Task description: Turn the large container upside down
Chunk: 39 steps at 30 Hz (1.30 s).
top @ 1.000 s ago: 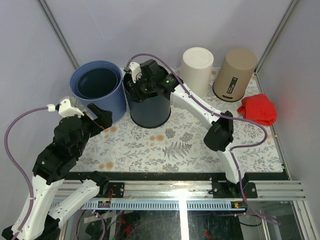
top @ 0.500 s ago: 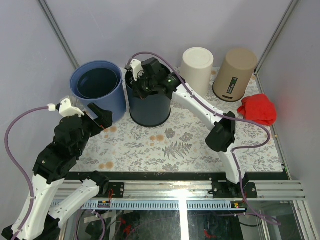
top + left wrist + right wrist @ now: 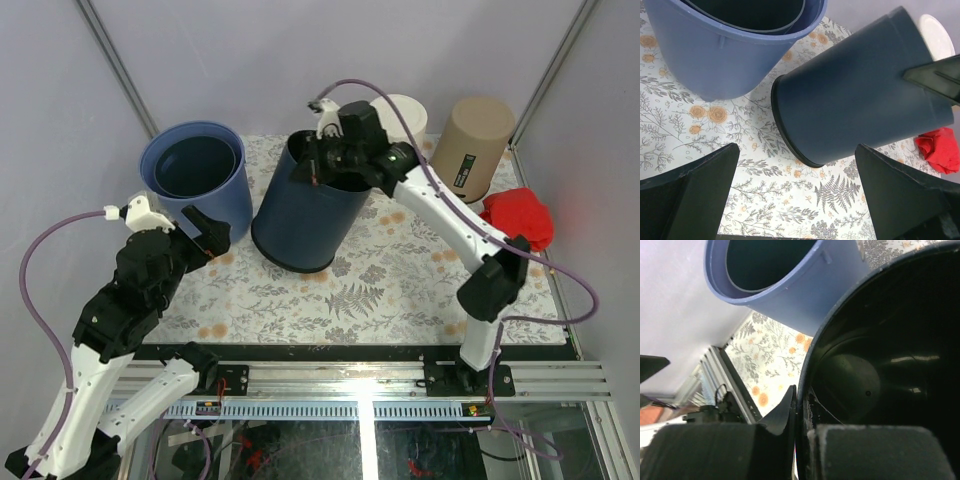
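Observation:
Next, I release the large container from my right gripper on its side, mid-mat, on the floral mat before the cream container [image 3: 327, 240].
The large container [image 3: 300, 215], dark navy, leans steeply with its mouth up to the right and its base low at the left, at or just above the floral mat. My right gripper [image 3: 318, 165] is shut on its rim, one finger inside and one outside; the right wrist view shows the right gripper [image 3: 801, 410] pinching the rim, with the large container's dark inside [image 3: 880, 365] beyond. My left gripper [image 3: 205, 235] stands open near the mat's left edge. In its own view the left gripper [image 3: 795, 200] frames bare mat, with the large container [image 3: 855, 95] a little beyond its fingers.
A blue bucket [image 3: 195, 180] with a liner inside stands upright at the back left, close to the tilted container, and shows as the blue bucket [image 3: 715, 55] and blue bucket [image 3: 790, 295]. At the back right a cream container [image 3: 405, 115] and a tan container [image 3: 470, 145] stand upside down. A red cloth [image 3: 518, 218] lies at the right edge.
The right gripper closed on the dark container's rim and swung right and up, tipping the container from upright to a steep lean. The left arm barely shifted.

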Motion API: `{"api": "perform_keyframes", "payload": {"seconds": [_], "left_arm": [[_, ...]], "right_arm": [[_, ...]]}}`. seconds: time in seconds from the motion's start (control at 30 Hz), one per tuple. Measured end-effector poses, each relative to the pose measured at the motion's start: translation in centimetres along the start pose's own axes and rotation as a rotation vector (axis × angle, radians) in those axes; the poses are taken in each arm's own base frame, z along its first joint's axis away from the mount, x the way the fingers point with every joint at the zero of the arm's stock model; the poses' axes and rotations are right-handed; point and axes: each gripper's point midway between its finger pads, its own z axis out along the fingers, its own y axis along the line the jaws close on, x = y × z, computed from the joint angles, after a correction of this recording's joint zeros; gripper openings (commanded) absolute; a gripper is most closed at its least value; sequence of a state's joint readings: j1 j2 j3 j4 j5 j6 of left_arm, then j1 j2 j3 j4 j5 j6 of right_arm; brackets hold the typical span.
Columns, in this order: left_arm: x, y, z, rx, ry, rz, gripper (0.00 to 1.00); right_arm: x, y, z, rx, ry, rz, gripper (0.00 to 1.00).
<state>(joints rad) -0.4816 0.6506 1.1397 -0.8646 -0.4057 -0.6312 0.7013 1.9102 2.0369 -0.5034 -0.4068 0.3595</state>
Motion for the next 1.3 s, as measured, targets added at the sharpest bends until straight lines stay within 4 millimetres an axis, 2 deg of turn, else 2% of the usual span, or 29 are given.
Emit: {"api": "perform_keyframes", "payload": {"seconds": [0.27, 0.43, 0.63, 0.87, 1.1, 1.3], "left_arm": [[0.7, -0.7, 0.9, 0.019, 0.026, 0.003, 1.00], [1.2, -0.9, 1.3, 0.033, 0.038, 0.001, 1.00], [1.7, -1.6, 1.7, 0.061, 0.053, -0.012, 1.00], [2.9, -1.6, 2.3, 0.071, 0.084, -0.014, 1.00], [4.5, -1.8, 3.3, 0.079, 0.126, -0.016, 1.00], [6.5, -2.0, 4.6, 0.093, 0.178, -0.028, 1.00]], "right_arm": [[-1.7, -3.9, -4.7, -0.053, -0.204, 0.274, 0.00], [-1.4, -5.6, -6.7, -0.088, -0.311, 0.413, 0.00], [0.4, -6.4, -7.8, -0.155, -0.383, 0.580, 0.00], [3.4, -7.3, -10.0, -0.190, -0.450, 0.716, 0.01], [5.3, -8.6, -11.8, -0.175, -0.507, 0.789, 0.11], [6.2, -9.5, -12.1, -0.142, -0.506, 0.807, 0.23]]}}
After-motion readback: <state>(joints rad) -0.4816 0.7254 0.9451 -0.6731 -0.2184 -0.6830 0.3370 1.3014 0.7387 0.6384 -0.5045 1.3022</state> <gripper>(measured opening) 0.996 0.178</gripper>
